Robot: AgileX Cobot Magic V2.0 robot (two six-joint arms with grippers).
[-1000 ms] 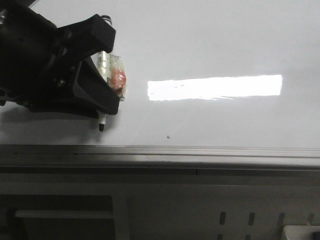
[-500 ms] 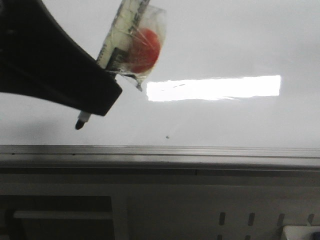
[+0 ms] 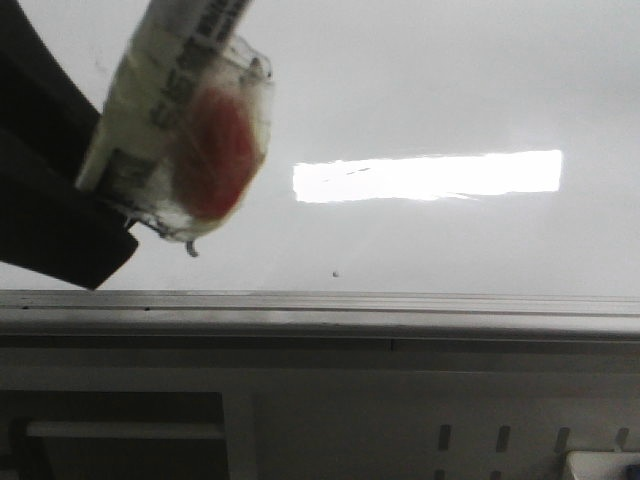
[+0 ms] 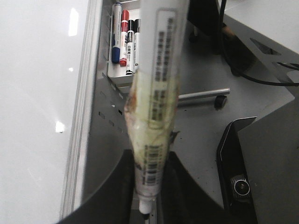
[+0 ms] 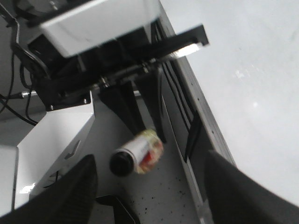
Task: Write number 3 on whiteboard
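The marker's loose end [image 3: 203, 32] [image 5: 128, 158] sticks out of my left gripper. My right gripper will close on it to take over the white marker for writing.
The whiteboard [image 3: 450, 80] is glossy white-grey with a bright rectangular glare and a silver edge rail [image 3: 400, 300]. No drawn number 3 shows on it in any view. My left gripper [image 3: 100, 240] is shut on a white marker [image 3: 175, 130] wrapped in clear tape with a red patch. The marker looms large and blurred at the upper left. In the left wrist view the jaws [image 4: 149, 161] clamp the marker [image 4: 156, 93], its tip [image 4: 145, 213] pointing down beside the board [image 4: 32, 93]. My right gripper [image 5: 150, 161] is open and empty, off the board's edge [image 5: 243, 70].
A small dark speck [image 3: 335, 272] lies on the board near the rail. A tray [image 4: 117, 77] holds blue, red and black markers [image 4: 125, 37] beyond the board's edge. The grey frame [image 3: 400, 400] runs below the rail. The right wrist view shows the left arm [image 5: 93, 79] with the marker [image 5: 140, 151].
My left gripper has swung the marker up and towards the front camera. It now looks much larger and blurred, and most of the gripper has left the view at the left.
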